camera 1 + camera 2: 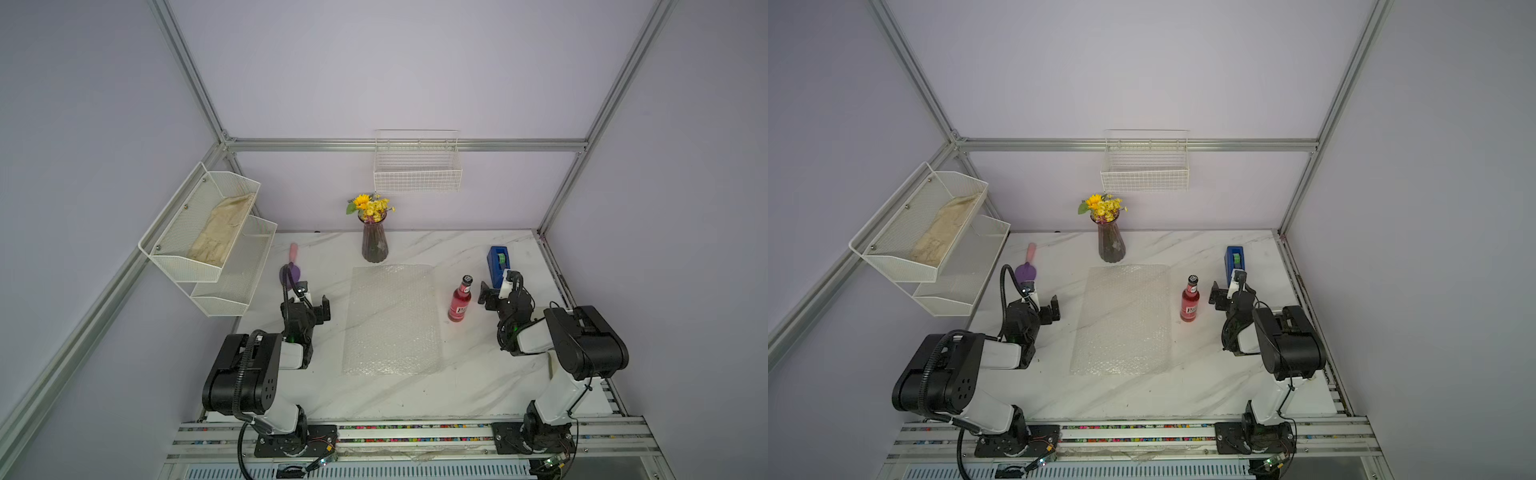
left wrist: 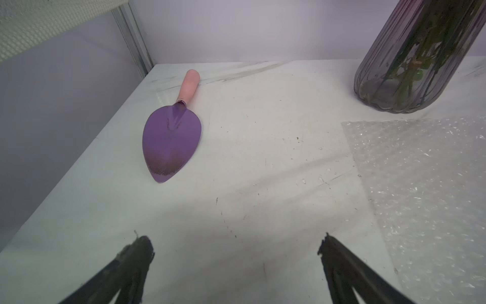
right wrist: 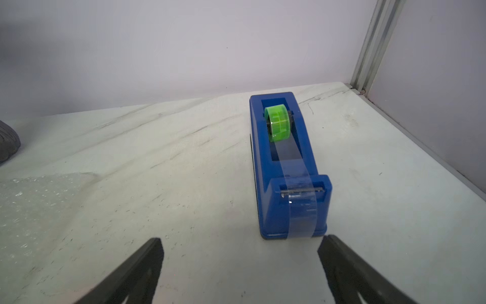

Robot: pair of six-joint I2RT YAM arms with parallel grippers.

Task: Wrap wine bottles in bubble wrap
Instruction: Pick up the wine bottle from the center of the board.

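Next, I close my right gripper on the neck of the wine bottle (image 1: 464, 289), just below the bottle's dark cap.
The wine bottle (image 1: 460, 301) (image 1: 1190, 301) stands upright on the marble table, pink-red with a dark cap and a white label, just right of the bubble wrap. The bubble wrap (image 1: 390, 320) (image 1: 1123, 320) lies flat in the middle of the table, and its edge also shows in the wrist views (image 2: 420, 184) (image 3: 31, 200). My left gripper (image 1: 314, 297) (image 1: 1044, 300) (image 2: 236, 242) hangs open left of the sheet, over bare table. My right gripper (image 1: 494, 286) (image 1: 1225, 286) (image 3: 240, 242) is open and empty, right of the bottle. Neither wrist view shows the bottle.
A dark ribbed vase (image 1: 375, 245) (image 2: 410, 65) of yellow flowers stands behind the sheet. A purple trowel (image 1: 294, 266) (image 2: 172, 142) lies at the back left. A blue tape dispenser (image 1: 497, 262) (image 3: 289, 168) sits just beyond my right gripper. A mesh shelf (image 1: 208, 241) and wire basket (image 1: 417, 170) hang on the walls.
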